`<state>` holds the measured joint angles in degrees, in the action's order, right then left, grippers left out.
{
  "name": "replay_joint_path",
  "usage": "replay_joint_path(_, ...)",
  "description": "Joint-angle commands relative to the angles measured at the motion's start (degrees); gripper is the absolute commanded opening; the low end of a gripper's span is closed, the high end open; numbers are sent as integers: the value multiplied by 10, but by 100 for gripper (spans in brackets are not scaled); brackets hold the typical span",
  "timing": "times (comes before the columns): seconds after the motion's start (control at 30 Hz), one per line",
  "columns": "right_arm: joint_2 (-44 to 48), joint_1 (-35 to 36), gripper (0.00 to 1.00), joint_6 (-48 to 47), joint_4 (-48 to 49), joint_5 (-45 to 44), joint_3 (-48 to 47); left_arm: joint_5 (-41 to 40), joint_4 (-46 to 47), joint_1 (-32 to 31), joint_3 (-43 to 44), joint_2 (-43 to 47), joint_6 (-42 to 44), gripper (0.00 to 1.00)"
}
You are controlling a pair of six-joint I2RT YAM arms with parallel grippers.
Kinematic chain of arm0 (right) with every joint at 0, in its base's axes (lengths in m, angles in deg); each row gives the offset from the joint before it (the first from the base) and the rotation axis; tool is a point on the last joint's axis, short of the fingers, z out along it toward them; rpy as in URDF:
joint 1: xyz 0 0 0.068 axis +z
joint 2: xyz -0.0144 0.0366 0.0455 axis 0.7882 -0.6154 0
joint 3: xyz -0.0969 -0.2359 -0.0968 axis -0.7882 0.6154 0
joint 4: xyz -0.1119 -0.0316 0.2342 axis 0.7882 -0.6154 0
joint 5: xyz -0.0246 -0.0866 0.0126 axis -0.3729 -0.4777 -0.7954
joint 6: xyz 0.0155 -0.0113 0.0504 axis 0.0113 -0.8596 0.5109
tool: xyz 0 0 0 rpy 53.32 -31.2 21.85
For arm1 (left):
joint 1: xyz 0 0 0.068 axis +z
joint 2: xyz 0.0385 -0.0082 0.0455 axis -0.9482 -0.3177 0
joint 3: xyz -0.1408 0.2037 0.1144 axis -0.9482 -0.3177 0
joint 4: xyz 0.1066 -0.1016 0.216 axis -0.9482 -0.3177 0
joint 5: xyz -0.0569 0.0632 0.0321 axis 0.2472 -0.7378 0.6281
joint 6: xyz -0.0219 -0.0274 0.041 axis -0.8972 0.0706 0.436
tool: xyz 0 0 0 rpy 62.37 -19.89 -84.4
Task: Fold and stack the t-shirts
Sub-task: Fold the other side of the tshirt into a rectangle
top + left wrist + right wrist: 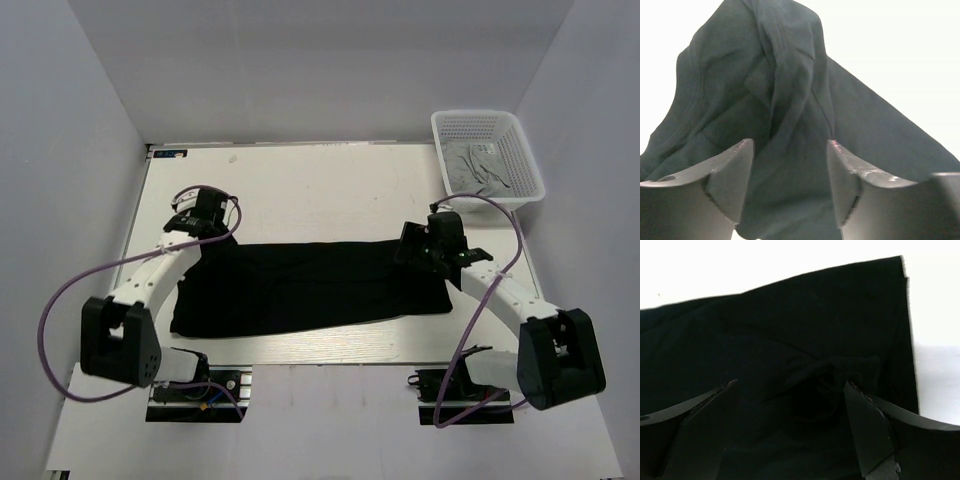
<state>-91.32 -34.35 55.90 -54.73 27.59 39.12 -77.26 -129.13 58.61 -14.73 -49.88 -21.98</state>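
The black t-shirt's end is bunched; my left gripper should pinch that fold (789, 117), then straighten it.
The black t-shirt (310, 285) lies flat on the white table (300, 180) as a long strip running left to right. My left gripper (205, 228) hovers over its far left end. In the left wrist view this gripper (790, 150) is open, with bunched black cloth (780, 90) between and beyond the fingers (725, 170). My right gripper (420, 248) is over the shirt's far right end. In the right wrist view it (790, 390) is open, straddling a small pucker of black cloth (830, 365). The light grey t-shirt (480, 165) lies crumpled in the basket.
A white plastic mesh basket (487, 113) stands at the table's far right corner. White walls enclose the table on the left, back and right. Purple cables loop from both arms.
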Motion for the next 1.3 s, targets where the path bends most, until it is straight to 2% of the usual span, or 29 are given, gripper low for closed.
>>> replay_joint_path(0.0,-16,2,90,-11,40,25,-26,-61,44,13,15,-29,-13,68)
replay_joint_path(0.2,-53,3,90,-3,58,37,-24,-88,79,40,8,-76,-4,55)
replay_joint_path(0.23,-62,4,90,-2,56,35,-26,-88,95,45,8,-91,-4,51)
replay_joint_path(0.27,-67,3,90,-1,56,36,-26,-81,104,45,8,-98,10,41)
replay_joint_path(0.33,-75,2,90,3,53,24,-23,-68,128,56,8,-118,25,37)
replay_joint_path(0.4,-77,3,90,7,54,17,-20,-52,134,61,8,-131,32,37)
replay_joint_path(0.43,-76,3,90,8,57,14,-17,-46,134,61,8,-136,37,26)
replay_joint_path(0.47,-76,3,90,13,56,13,-15,-41,134,61,8,-143,37,20)
replay_joint_path(0.53,-73,3,90,16,60,12,-13,-35,139,66,8,-143,43,11)
replay_joint_path(0.57,-73,3,90,17,59,11,-13,-35,139,66,8,-143,48,9)
replay_joint_path(0.63,-73,3,90,19,58,8,-11,-35,139,71,8,-132,48,11)
replay_joint_path(0.73,-76,3,90,18,58,9,-10,-30,133,71,-1,-102,48,21)
replay_joint_path(0.77,-79,3,90,18,56,9,-10,-24,140,71,-8,-73,48,26)
replay_joint_path(0.8,-77,3,90,17,56,9,-11,-19,146,71,-25,-57,48,39)
replay_joint_path(0.9,-82,4,90,17,59,8,-12,9,177,71,-45,-10,54,57)
replay_joint_path(0.97,-85,4,90,15,57,8,-13,26,190,71,-53,-5,60,62)
replay_joint_path(1.13,-86,3,90,17,56,3,-16,37,189,71,-45,-54,71,63)
replay_joint_path(1.27,-96,3,90,16,53,-3,-21,37,178,71,-22,-106,71,56)
